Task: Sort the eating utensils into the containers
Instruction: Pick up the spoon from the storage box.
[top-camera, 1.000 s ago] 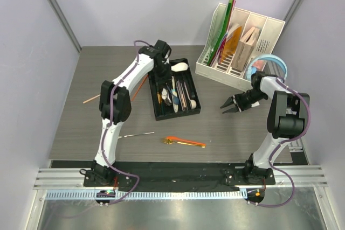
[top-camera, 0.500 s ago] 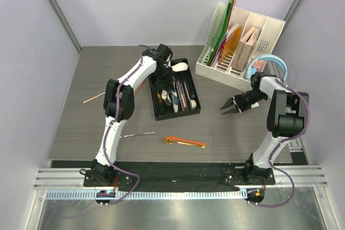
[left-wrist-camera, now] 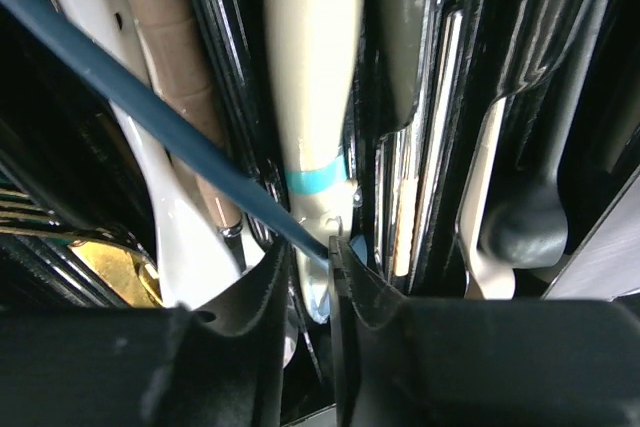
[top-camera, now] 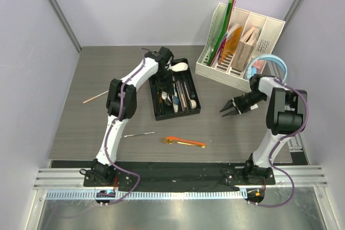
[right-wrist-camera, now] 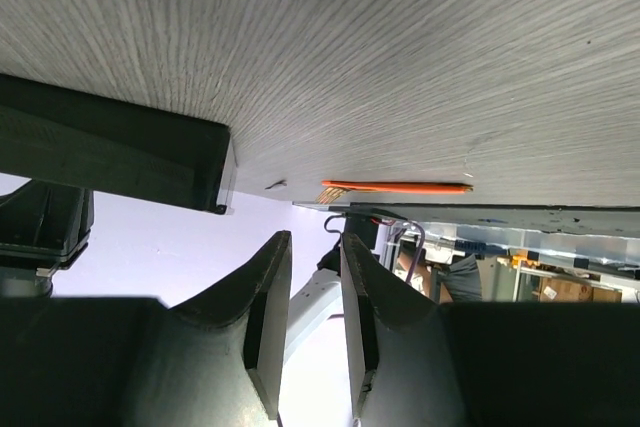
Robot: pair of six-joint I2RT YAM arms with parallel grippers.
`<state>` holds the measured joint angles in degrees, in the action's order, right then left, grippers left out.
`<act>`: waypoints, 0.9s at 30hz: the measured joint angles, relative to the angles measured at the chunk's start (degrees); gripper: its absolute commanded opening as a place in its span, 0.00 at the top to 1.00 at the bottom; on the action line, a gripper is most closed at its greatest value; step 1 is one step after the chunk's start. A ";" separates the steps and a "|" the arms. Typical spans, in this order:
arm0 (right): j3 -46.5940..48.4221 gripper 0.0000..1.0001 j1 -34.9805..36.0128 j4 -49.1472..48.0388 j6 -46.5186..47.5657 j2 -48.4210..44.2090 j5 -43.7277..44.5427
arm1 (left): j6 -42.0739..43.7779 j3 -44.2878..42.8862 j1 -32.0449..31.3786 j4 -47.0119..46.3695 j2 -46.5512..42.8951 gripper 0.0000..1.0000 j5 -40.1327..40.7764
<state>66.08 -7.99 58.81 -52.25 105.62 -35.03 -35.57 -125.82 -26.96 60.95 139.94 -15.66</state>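
The dark blue spoon slants across the divider onto the white spoon, so my left gripper should regrip it, straighten it and lay it by the brown handle point(left-wrist-camera: 182, 62).
The black cutlery tray point(top-camera: 196, 107) lies mid-table and holds several utensils, among them a white ceramic spoon point(top-camera: 180, 67) at its far end. My left gripper point(top-camera: 164, 74) reaches down into the tray's far end. In the left wrist view its nearly closed jaws point(left-wrist-camera: 312, 257) pinch the end of a dark blue spoon handle point(left-wrist-camera: 150, 117), above a white utensil with a light-blue band point(left-wrist-camera: 312, 87). My right gripper point(top-camera: 226, 109) hovers right of the tray, jaws a little apart and empty point(right-wrist-camera: 315, 277). An orange fork and chopsticks point(top-camera: 184, 141), a steel utensil point(top-camera: 137, 134) and a wooden chopstick point(top-camera: 94, 98) lie on the table.
A white slotted file organiser point(top-camera: 240, 44) stands at the back right, with light-blue headphones point(top-camera: 275, 62) beside it, close to my right arm. Grey walls close off the table's left, right and back. The right wrist view shows the tray's wall point(right-wrist-camera: 110, 157) and the orange utensil point(right-wrist-camera: 395, 187).
The left arm's elbow has swung right, toward the tray, and its wrist has edged right and to the front. The right gripper has barely shifted.
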 measured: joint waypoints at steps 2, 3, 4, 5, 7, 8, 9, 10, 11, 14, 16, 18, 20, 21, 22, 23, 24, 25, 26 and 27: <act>-0.07 0.68 0.00 0.11 0.09 0.17 0.00 | -0.09 -0.02 -0.04 0.39 0.04 0.86 -0.02; -0.09 0.68 0.00 0.17 0.11 0.28 0.00 | -0.20 -0.07 -0.04 0.59 0.07 0.90 -0.07; -0.09 0.68 0.00 0.17 0.11 0.33 0.00 | -0.24 -0.07 -0.02 0.63 0.07 0.93 -0.15; -0.09 0.68 0.00 0.17 0.13 0.39 0.00 | -0.26 -0.07 -0.02 0.79 0.07 0.96 -0.22; -0.09 0.68 0.00 0.20 0.13 0.57 0.00 | -0.28 -0.20 0.02 1.22 0.07 1.00 -0.28; -0.09 0.68 0.00 0.20 0.15 0.61 0.00 | -0.17 -0.39 0.09 1.60 0.07 1.00 -0.33; -0.09 0.68 0.00 0.20 0.22 0.63 0.02 | -0.09 -0.39 0.09 1.57 0.07 1.00 -0.37; -0.09 0.68 0.00 0.20 0.28 0.66 0.00 | -0.07 -0.39 0.09 1.57 0.07 1.00 -0.37; -0.09 0.68 0.00 0.20 0.35 0.66 0.02 | -0.02 -0.39 0.07 1.57 0.07 1.00 -0.39; -0.09 0.68 0.00 0.20 0.55 0.66 0.00 | 0.00 -0.42 0.09 1.60 0.07 1.00 -0.39; -0.09 0.68 0.00 0.20 0.72 0.66 0.00 | 0.02 -0.42 0.07 1.57 0.07 1.00 -0.35; -0.09 0.69 0.00 0.20 0.79 0.68 0.02 | 0.02 -0.42 0.07 1.60 0.07 0.90 -0.37; -0.09 0.68 0.00 0.20 0.94 0.68 0.00 | 0.13 -0.42 0.07 1.55 0.07 0.83 -0.37; -0.09 0.68 0.00 0.20 0.96 0.68 0.00 | 0.15 -0.42 0.04 1.49 0.07 0.80 -0.35; -0.09 0.68 0.00 0.20 1.01 0.68 0.00 | -0.04 -0.42 0.02 1.36 0.07 0.78 -0.37; -0.09 0.68 0.00 0.20 1.09 0.72 0.00 | 0.02 -0.42 -0.02 1.29 0.07 0.77 -0.33; -0.09 0.68 0.00 0.20 1.11 0.76 0.00 | -0.02 -0.42 -0.07 1.09 0.07 0.75 -0.26; -0.09 0.68 0.00 0.20 1.14 0.81 0.00 | -0.11 -0.39 -0.17 0.57 0.07 0.74 -0.22; -0.11 0.68 0.00 0.20 1.16 0.83 0.00 | -0.13 -0.13 -0.31 -0.07 0.07 0.73 -0.13; -0.15 0.68 0.00 0.20 1.16 0.83 0.02 | -0.28 0.52 -0.44 -1.03 -0.11 0.73 -0.11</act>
<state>65.93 -7.99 59.00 -51.09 106.45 -35.00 -35.86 -125.29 -27.40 59.92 139.83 -15.77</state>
